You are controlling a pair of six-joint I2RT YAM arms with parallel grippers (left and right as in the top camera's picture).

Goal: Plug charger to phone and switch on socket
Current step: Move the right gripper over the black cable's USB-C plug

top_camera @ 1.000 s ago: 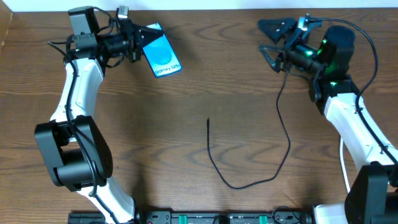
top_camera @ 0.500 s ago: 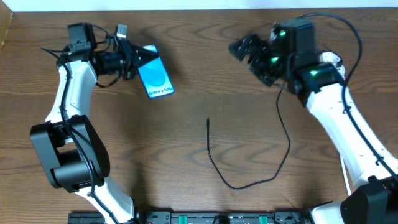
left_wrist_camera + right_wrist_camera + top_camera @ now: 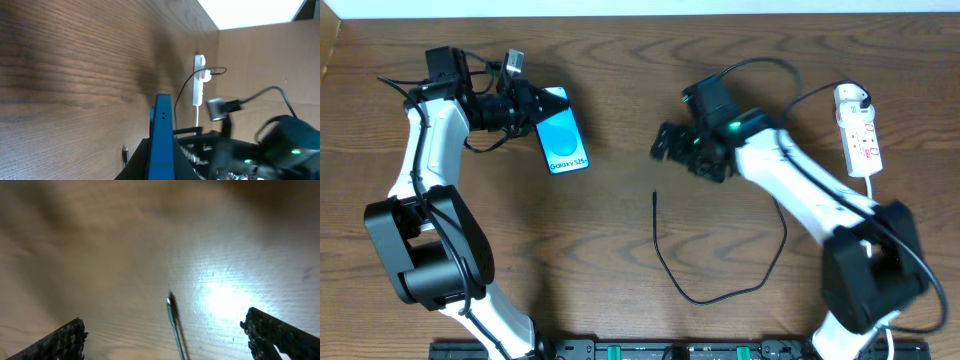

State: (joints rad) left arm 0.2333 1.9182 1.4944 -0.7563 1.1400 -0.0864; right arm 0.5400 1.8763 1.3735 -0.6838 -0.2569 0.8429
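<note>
Next, I grip the charger cable with my right gripper by the black body of its plug (image 3: 655, 204) (image 3: 173, 322), just behind the metal tip of the plug.
My left gripper (image 3: 538, 108) is shut on the top end of the phone (image 3: 564, 142), which shows its blue-circle wallpaper and hangs tilted above the table at the back left. In the left wrist view the phone (image 3: 162, 117) is edge-on between the fingers (image 3: 161, 159). The charger's thin black cable (image 3: 700, 297) lies in a loop mid-table, its plug tip (image 3: 655, 196) pointing away. My right gripper (image 3: 665, 148) is open and empty just above and behind that tip. The right wrist view shows the tip (image 3: 172, 305) between the spread fingers (image 3: 164, 321). The socket (image 3: 860, 135) lies at the back right.
A white adapter (image 3: 848, 96) sits in the socket's far end. The socket's white cord (image 3: 871, 255) runs down the right side toward the front edge. The socket also shows far off in the left wrist view (image 3: 199, 80), with a cardboard wall behind it.
My right arm has swung left and down from the back right to just above the plug tip, uncovering the socket. My left gripper has shifted the phone slightly left and down.
</note>
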